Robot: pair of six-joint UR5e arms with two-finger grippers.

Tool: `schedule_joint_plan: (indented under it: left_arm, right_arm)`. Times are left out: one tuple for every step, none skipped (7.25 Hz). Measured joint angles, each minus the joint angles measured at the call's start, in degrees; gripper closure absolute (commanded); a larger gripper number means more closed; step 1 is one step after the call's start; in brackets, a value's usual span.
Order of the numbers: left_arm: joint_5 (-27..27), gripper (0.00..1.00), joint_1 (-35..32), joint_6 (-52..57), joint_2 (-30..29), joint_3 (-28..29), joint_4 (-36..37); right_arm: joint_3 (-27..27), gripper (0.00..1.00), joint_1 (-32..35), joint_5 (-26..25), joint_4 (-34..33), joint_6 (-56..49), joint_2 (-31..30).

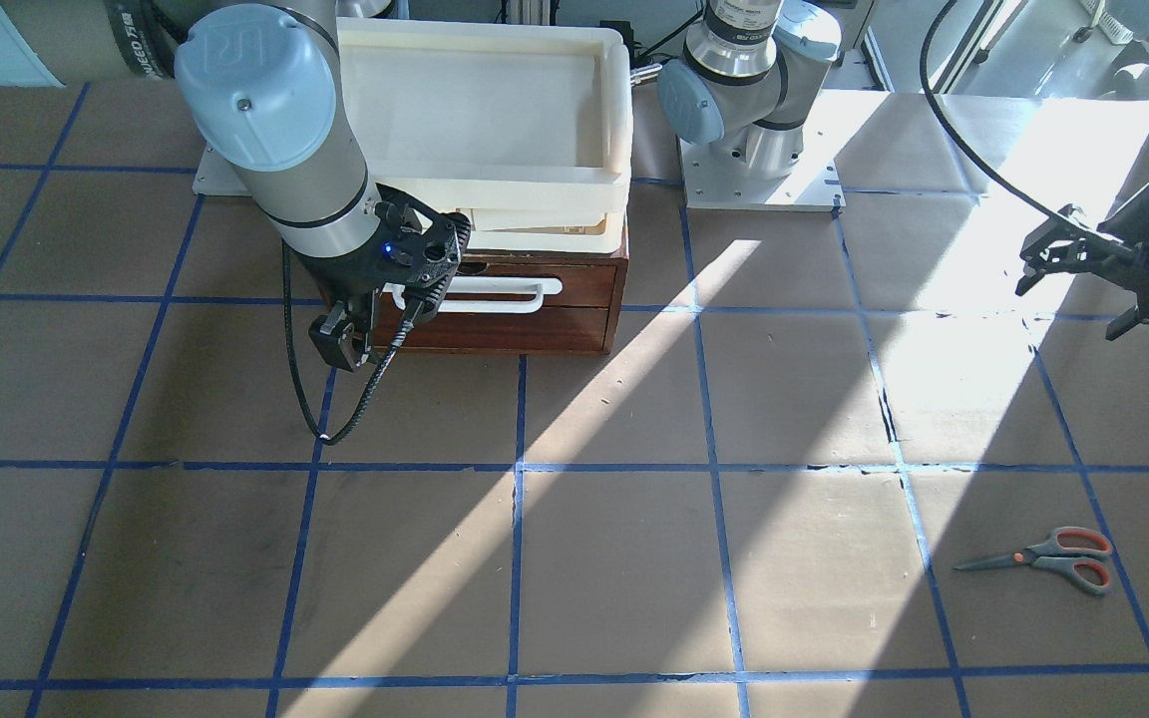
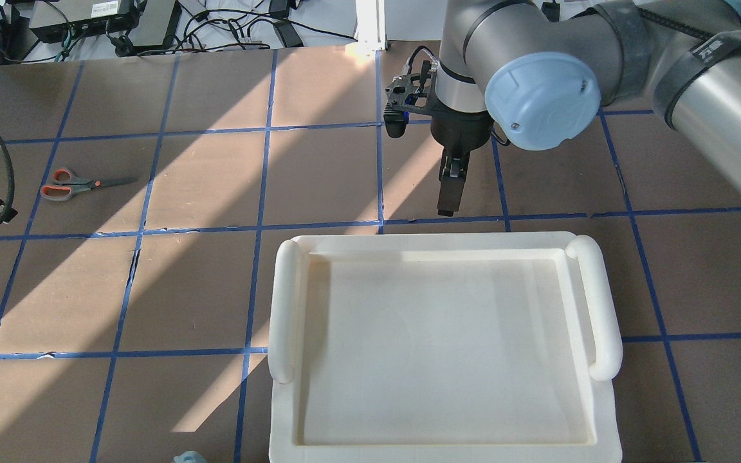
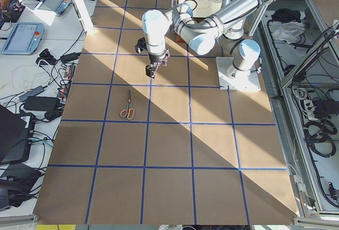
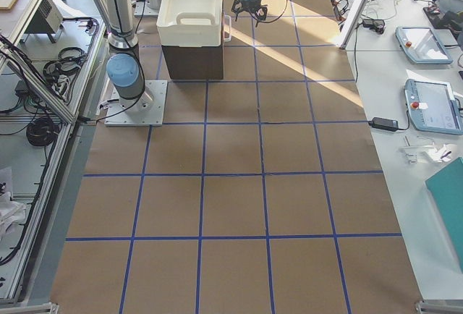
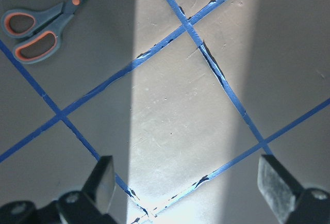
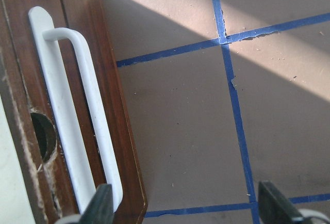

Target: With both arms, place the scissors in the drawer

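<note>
My left gripper will go to the scissors next and close on the base of their handles (image 1: 1039,554) (image 5: 65,12), between the orange screw and the finger loops.
The scissors (image 1: 1043,558) lie flat and closed on the brown table, also in the overhead view (image 2: 71,183) and the left wrist view (image 5: 41,22). My left gripper (image 5: 190,182) is open and empty, hovering above the table some way from the scissors; it shows in the front view (image 1: 1083,299). The drawer (image 1: 535,299) is closed, its white bar handle (image 6: 67,121) across the front. My right gripper (image 6: 185,208) is open and empty in front of the drawer, one finger (image 6: 100,203) beside the handle's end; it also shows in the overhead view (image 2: 451,186).
A cream plastic tray (image 2: 283,308) sits on top of the wooden drawer cabinet (image 1: 614,329). Blue tape lines grid the table. Bright sunlight bands cross it. The left arm's base (image 1: 754,130) stands beside the cabinet.
</note>
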Motion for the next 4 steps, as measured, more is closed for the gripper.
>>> schedule_joint_plan:
  left_arm:
    - [0.0, 0.00, 0.6, 3.1, -1.5, 0.1, 1.0]
    - [0.2, 0.00, 1.0, 7.1, -3.3, 0.3, 2.3]
    - [0.4, 0.00, 1.1, 11.8, -5.1, 0.4, 4.1]
    - [0.5, 0.00, 1.1, 16.1, -6.8, 0.5, 5.8]
  right_arm:
    - [0.0, 0.00, 0.6, 0.0, -1.2, -2.5, 1.5]
    - [0.0, 0.00, 1.2, -0.1, -1.9, -5.1, 2.8]
    - [0.0, 0.00, 1.5, -0.1, -2.2, -7.1, 3.6]
    - [-0.1, 0.00, 2.0, 0.0, -2.2, -8.2, 4.1]
